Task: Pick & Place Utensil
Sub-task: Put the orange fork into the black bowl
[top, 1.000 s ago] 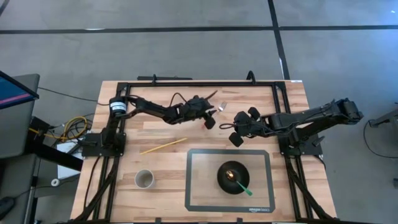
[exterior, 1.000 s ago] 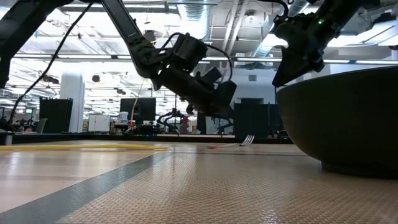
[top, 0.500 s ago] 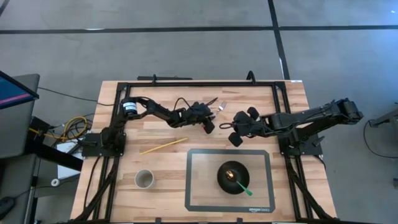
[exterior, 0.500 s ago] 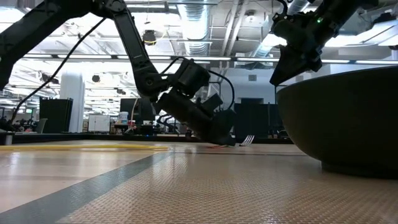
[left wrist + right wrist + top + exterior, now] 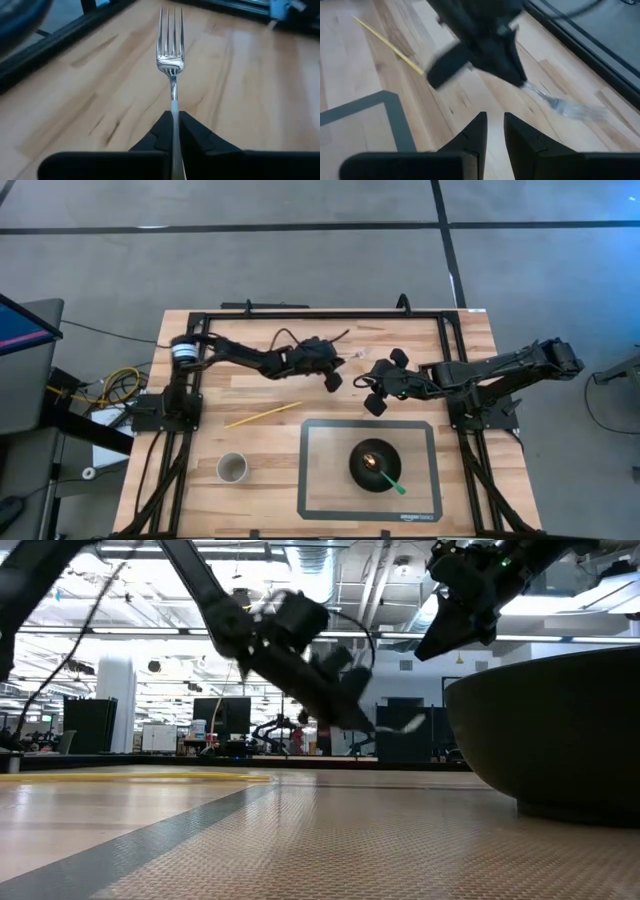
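The silver fork will be set free from my left gripper in the black bowl [image 5: 366, 466], where it will be next to the green-handled utensil. The fork is now in the air above the table.
A silver fork [image 5: 170, 55] sticks out past my left gripper [image 5: 173, 122], which is shut on its handle. In the high view this gripper [image 5: 336, 372] is over the far middle of the wooden table, with the fork [image 5: 355, 356] pointing toward the right arm. The low view shows the fork [image 5: 405, 725] in the air above the table. My right gripper [image 5: 372, 392] hovers just to the right of it, slightly open with nothing between its fingers [image 5: 480, 130], looking at the fork [image 5: 560, 105]. My left gripper pinches the fork's thin handle [image 5: 174, 112] between its two fingers. The fingers come from the table's left, slanting down, and lie along the fork. The tines [image 5: 170, 25] point ahead, past the fingertips. The fork is lifted clear of the table and nearly level.
A black bowl [image 5: 375, 463] with a green-handled utensil [image 5: 394, 482] stands on a grey mat [image 5: 320, 480] at the near middle. A yellow chopstick [image 5: 262, 415] lies on the wood left of the mat. A small cup [image 5: 232, 468] stands near left.
My left gripper has dropped to the fork lying on the table, shut on its handle and risen again. The fork is now lifted clear of the wood. My right gripper has shifted slightly toward the left.
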